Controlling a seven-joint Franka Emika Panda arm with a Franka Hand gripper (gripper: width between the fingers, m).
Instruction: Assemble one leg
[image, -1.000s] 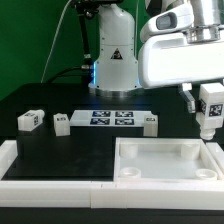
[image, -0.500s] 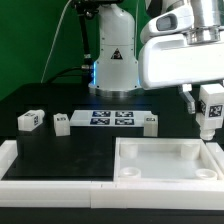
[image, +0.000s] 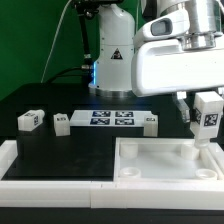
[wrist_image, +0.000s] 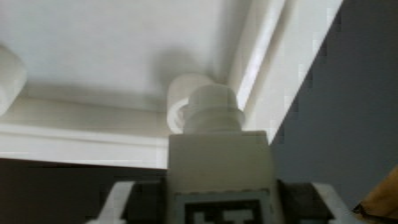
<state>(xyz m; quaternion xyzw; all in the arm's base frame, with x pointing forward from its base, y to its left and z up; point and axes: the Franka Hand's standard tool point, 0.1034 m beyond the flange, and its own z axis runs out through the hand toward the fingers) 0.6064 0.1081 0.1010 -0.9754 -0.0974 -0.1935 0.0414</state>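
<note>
I need to let go of the white leg in the tabletop's front corner socket (image: 206, 173) (wrist_image: 191, 90) next to the white ledge with my gripper.
My gripper (image: 205, 112) is shut on a white leg (image: 207, 118) with a black-and-white tag and holds it upright at the exterior view's right. Its lower end hangs just over the front right corner of the white tray-like tabletop (image: 135, 172). In the wrist view the leg (wrist_image: 210, 125) fills the middle, pointing down at the tabletop's corner (wrist_image: 107, 60), with the fingers (wrist_image: 134, 200) on both of its sides. Three more legs lie on the black table: one at the left (image: 30, 120), one beside the marker board (image: 62, 123), one at that board's right end (image: 150, 123).
The marker board (image: 112, 119) lies on the black table behind the tabletop. A white ledge (image: 50, 168) runs along the front and the left. The robot's base (image: 113, 60) stands at the back.
The gripper with the leg has moved a little to the exterior view's left and lower, toward the tabletop's front right corner.
</note>
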